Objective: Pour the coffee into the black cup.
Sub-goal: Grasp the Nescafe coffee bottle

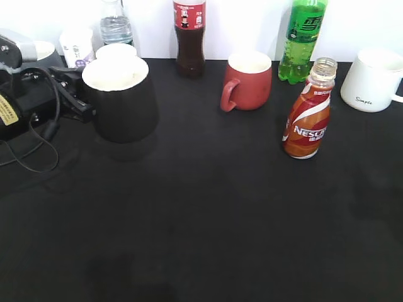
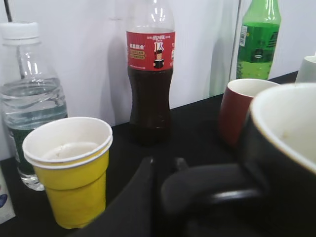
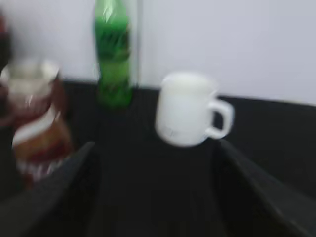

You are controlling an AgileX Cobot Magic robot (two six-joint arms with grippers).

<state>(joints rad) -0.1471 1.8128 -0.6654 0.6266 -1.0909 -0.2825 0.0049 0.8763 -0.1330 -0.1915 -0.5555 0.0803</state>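
My right gripper is to go to the coffee bottle next and close around the bottle's lower half (image 1: 304, 131) (image 3: 42, 154), just below its white stripe.
The coffee (image 1: 308, 119) is a small curvy orange-red and white NESCAFE bottle with an uncapped clear neck. It stands upright right of centre and shows blurred at the left of the right wrist view (image 3: 34, 118). The black cup (image 1: 123, 104) with its white inside stands upright at the left. My left gripper (image 1: 84, 104) is shut on its black handle (image 2: 212, 192), with my fingers (image 2: 165, 165) on either side of the handle. My right gripper (image 3: 155, 168) is open and empty, low over the black table. It is right of the coffee and is not in the exterior view.
Along the back wall stand a water bottle (image 1: 116, 25), a cola bottle (image 1: 189, 38) and a green bottle (image 1: 302, 41). A red mug (image 1: 249, 78) and a white mug (image 1: 371, 78) stand in front of them. A yellow paper cup (image 2: 69, 168) stands just behind the black cup.
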